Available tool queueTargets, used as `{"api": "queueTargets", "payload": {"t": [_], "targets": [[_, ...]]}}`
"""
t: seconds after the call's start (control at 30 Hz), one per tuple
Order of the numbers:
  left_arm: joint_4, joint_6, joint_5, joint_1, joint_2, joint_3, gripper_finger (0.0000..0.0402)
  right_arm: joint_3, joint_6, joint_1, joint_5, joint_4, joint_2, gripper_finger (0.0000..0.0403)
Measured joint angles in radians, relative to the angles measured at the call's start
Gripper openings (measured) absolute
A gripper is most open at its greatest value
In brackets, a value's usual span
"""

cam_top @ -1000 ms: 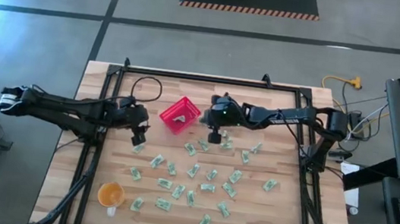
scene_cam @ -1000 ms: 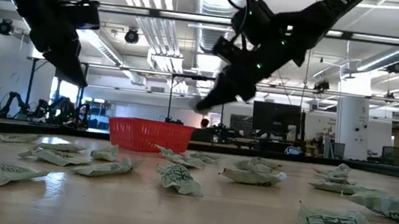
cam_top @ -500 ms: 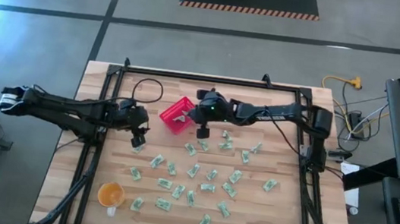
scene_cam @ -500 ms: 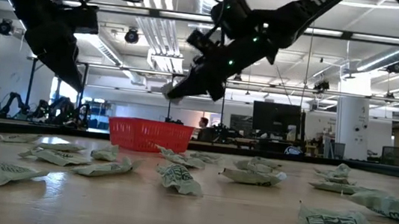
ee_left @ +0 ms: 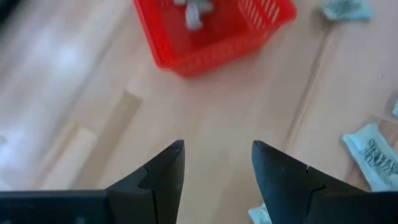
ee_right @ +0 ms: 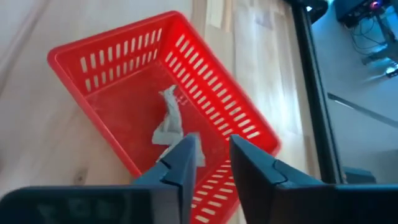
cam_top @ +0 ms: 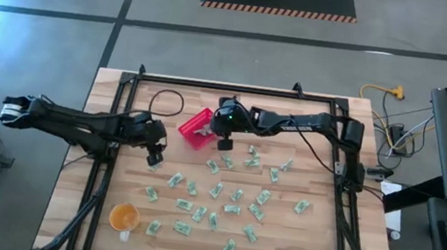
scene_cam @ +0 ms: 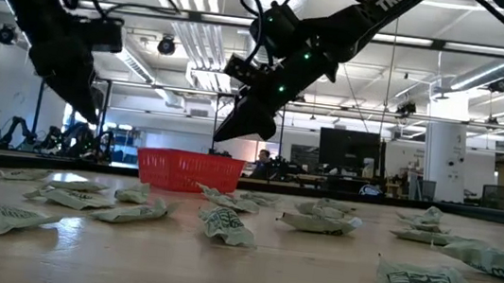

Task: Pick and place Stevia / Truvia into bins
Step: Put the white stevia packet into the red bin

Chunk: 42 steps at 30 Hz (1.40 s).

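Observation:
Next, I close my left gripper on the basket-side end (cam_top: 156,166) (ee_left: 256,210) of the green and white packet nearest to it, the one partly hidden under its fingers.
The red basket (cam_top: 191,129) stands on the wooden table toward its far side, left of the middle. My right gripper (ee_right: 213,152) hovers over it, open, fingers slanting down into it. A crumpled pale packet (ee_right: 169,121) lies on the basket's floor just beyond the fingertips. Many pale green and white packets (cam_top: 215,191) lie flat, scattered over the middle and near part of the table. My left gripper (ee_left: 217,158) hangs open above bare wood, left of and nearer than the basket, holding nothing.
An orange cup (cam_top: 123,215) stands near the front left corner. A black frame (cam_top: 211,85) runs along the table's far edge and down both sides. A dark cable (cam_top: 163,96) loops in the air from my left arm. Bare wood lies left of the basket.
My right gripper has travelled toward the table's left, from beside the basket to over it, carrying a pale packet at its fingertips. The packet is gone from the fingertips now, let go over the basket. My left arm has kept nearly still.

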Motion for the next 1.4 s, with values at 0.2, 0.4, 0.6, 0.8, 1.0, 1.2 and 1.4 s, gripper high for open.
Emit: {"api": "queueTargets", "payload": {"t": [0.2, 0.4, 0.6, 0.8, 1.0, 1.2, 1.4], "targets": [[-0.013, -0.103, 0.08, 0.0, 0.075, -0.036, 0.0171, -0.001, -0.031, 0.015, -0.003, -0.092, -0.051, 0.0125], [-0.01, -0.192, 0.114, 0.0, 0.166, -0.025, 0.0171, -0.008, -0.017, 0.046, -0.011, -0.243, -0.127, 0.0132], [-0.021, -0.285, 0.186, 0.0, 0.258, -0.008, 0.0171, -0.021, 0.011, 0.082, -0.013, -0.384, -0.184, 0.0126], [-0.025, -0.325, 0.213, 0.0, 0.348, 0.012, 0.0171, -0.08, 0.026, 0.104, -0.014, -0.413, -0.238, 0.0118], [-0.036, -0.339, 0.234, 0.0, 0.392, 0.037, 0.0171, -0.142, 0.036, 0.109, -0.014, -0.403, -0.283, 0.011], [-0.019, -0.361, 0.272, -0.01, 0.384, 0.049, 0.0171, -0.186, 0.059, 0.109, -0.012, -0.408, -0.314, 0.0102], [-0.036, -0.392, 0.293, -0.034, 0.381, 0.048, 0.0171, -0.254, 0.072, 0.109, -0.055, -0.411, -0.344, 0.01]]}}
